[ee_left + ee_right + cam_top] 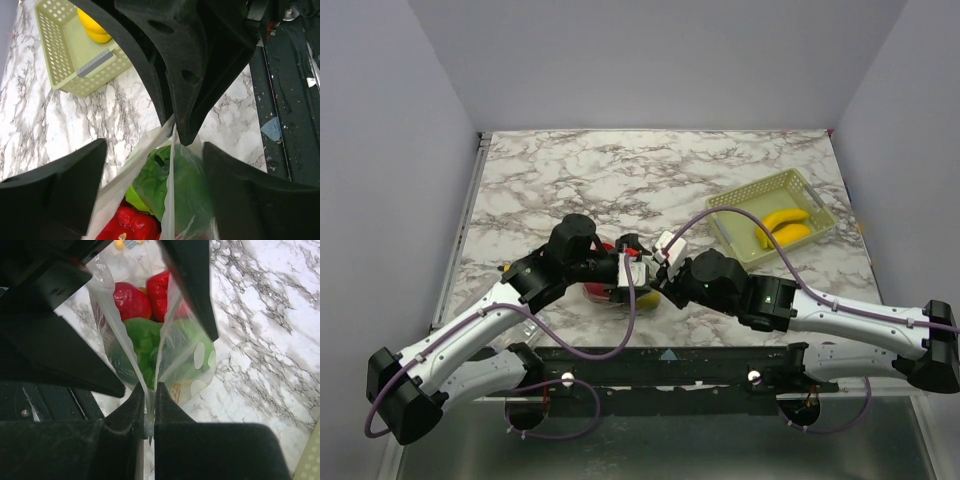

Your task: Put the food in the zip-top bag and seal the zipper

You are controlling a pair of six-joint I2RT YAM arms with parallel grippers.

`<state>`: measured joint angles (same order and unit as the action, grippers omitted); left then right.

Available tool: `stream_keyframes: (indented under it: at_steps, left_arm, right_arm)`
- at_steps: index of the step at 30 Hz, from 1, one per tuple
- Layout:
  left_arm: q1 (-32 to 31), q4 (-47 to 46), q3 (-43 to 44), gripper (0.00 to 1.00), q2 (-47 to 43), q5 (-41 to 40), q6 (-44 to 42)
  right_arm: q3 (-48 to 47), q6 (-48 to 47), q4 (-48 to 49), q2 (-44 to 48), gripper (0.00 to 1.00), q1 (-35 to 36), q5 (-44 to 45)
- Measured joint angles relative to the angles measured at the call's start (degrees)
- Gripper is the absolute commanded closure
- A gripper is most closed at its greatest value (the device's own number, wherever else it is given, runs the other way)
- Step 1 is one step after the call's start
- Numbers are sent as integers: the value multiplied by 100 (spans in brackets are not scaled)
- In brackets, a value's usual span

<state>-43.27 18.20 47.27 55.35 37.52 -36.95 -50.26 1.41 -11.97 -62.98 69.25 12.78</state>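
The bag's sides spread beside my right gripper, so my left gripper will pinch the walls together (pixel 149 389) by the slider before my right gripper regrips it.
The zip-top bag (pixel 187 357) hangs between my two grippers near the table's front edge, and it also shows in the top view (pixel 610 292). Inside it are a green toy vegetable (pixel 140 337) and red toy fruits (pixel 131 300). My right gripper (pixel 149 392) is shut on the bag's top edge at one end of the zipper (pixel 125 175). The two bag walls spread apart away from that pinch. My left gripper (pixel 155 150) is open, its fingers (pixel 55 190) wide on either side of the bag. The green piece (pixel 165 180) and a red one (pixel 127 225) lie between them.
A pale green mesh basket (pixel 802 188) stands at the back right of the marble table and holds yellow toy bananas (pixel 786 224). It also shows in the left wrist view (pixel 52 55). The black table-front rail (pixel 660 360) runs just below the grippers.
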Motion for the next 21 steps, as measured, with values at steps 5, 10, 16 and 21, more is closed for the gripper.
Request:
stream_keyframes:
  at_steps: [5,10,16,21]
  left_arm:
    - [2,-31,9,55,11,-59,-2]
    - [0,52,9,100,9,-55,17]
    - [2,127,70,100,11,-61,-52]
    - [13,142,105,100,7,-57,-52]
  right_arm:
    - [0,-4,-11,2,100,0,-94]
    - [-4,-26,-50,-2,100,-33,-74]
    - [-804,155,-1095,-125,36,-31,-44]
    - [-1720,511,-1744,-24,36,-31,-70]
